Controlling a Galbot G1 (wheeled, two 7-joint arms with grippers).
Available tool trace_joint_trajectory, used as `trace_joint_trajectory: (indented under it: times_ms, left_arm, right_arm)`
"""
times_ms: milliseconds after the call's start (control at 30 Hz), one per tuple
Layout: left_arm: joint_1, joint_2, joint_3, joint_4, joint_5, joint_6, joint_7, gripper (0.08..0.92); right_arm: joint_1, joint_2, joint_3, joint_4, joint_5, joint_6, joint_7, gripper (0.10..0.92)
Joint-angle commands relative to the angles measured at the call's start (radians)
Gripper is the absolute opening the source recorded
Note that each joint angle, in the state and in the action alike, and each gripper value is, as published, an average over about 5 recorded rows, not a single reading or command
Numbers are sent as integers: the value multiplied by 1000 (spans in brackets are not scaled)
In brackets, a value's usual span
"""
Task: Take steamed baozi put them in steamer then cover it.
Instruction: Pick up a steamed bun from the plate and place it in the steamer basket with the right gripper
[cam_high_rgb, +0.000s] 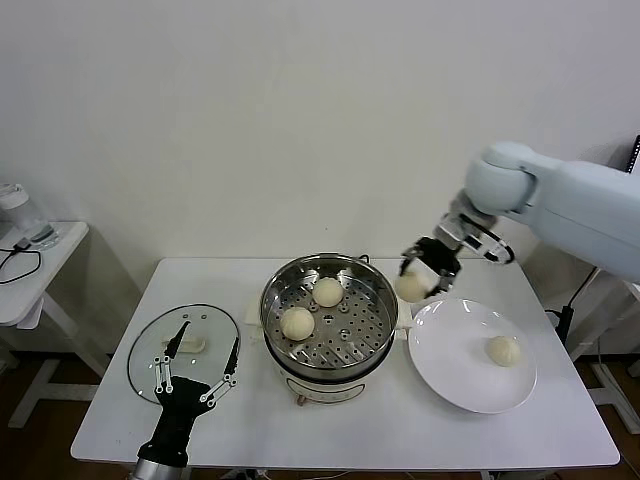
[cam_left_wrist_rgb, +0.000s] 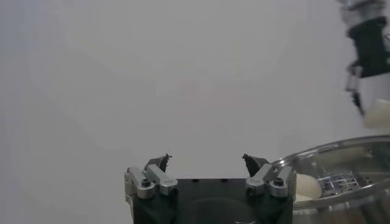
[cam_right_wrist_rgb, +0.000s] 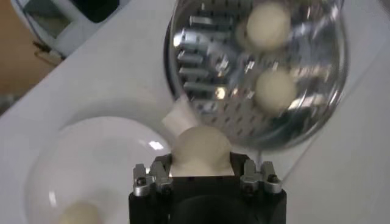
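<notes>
My right gripper has the baozi. It will release it on the bare front part of the steamer's perforated tray (cam_high_rgb: 335, 346) (cam_right_wrist_rgb: 217, 33), near the other baozi.
My right gripper (cam_high_rgb: 418, 281) is shut on a cream-white baozi (cam_high_rgb: 410, 287), held in the air between the white plate (cam_high_rgb: 440, 370) and the steamer (cam_high_rgb: 290, 275). From the right wrist the held baozi (cam_right_wrist_rgb: 201, 150) fills the gap between the fingers. Two baozi (cam_high_rgb: 328, 292) (cam_high_rgb: 297, 323) lie on the perforated tray inside the steamer. One more baozi (cam_high_rgb: 503, 350) rests on the plate. My left gripper (cam_high_rgb: 196, 372) stands open, raised at the front left, over the glass lid (cam_high_rgb: 150, 345).
The round glass lid lies flat on the table left of the steamer. A small side table (cam_high_rgb: 30, 270) with a jug stands at the far left. The table's front edge (cam_high_rgb: 400, 460) runs just below the plate.
</notes>
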Motion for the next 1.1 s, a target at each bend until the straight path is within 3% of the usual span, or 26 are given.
trace_joint_trajectory:
  times_ms: [33, 500, 1100]
  left_arm:
    - [2, 0, 7, -2, 1, -4, 0, 823]
    - [3, -1, 13, -6, 2, -4, -1, 823]
    - [6, 3, 10, -7, 1, -12, -5, 823]
  right_arm:
    - [89, 176, -58, 96, -44, 148, 15, 662]
    - [-155, 181, -8, 135, -370, 326, 84, 653]
    - [-199, 265, -5, 92, -419, 370, 118, 657]
